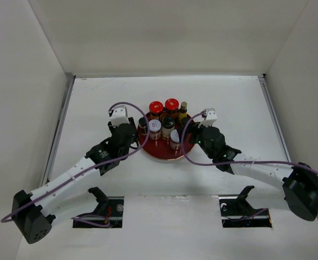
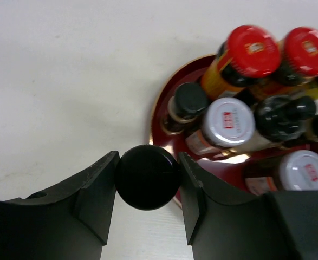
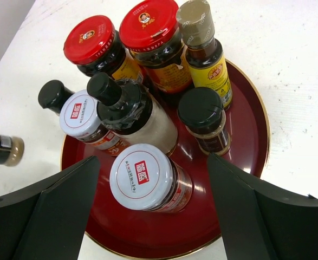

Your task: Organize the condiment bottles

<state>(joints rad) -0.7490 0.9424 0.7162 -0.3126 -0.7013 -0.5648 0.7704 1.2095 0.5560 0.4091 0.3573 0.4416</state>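
The tray's empty near part (image 1: 161,145) (image 2: 226,185) is beside the white-lidded jars. Next, I let go of the small black-capped bottle there with my left gripper.
A round dark red tray (image 1: 164,151) holds several condiment bottles: two red-lidded jars (image 3: 89,40), a gold-capped amber bottle (image 3: 199,32), two white-lidded jars (image 3: 142,176), a black-topped grinder (image 3: 121,103) and small black-capped bottles (image 3: 201,108). My left gripper (image 2: 148,168) is shut on the black cap of a small bottle (image 2: 148,177) at the tray's left rim (image 2: 157,108). In the top view this gripper (image 1: 136,131) sits at the tray's left side. My right gripper (image 3: 153,160) is wide open above the near white-lidded jar, at the tray's right side (image 1: 191,131).
White walls close in the table (image 1: 93,97) on the left, right and back. In the right wrist view a small dark bottle (image 3: 1,149) shows at the left edge, outside the tray. Purple cables (image 1: 121,105) loop above both wrists.
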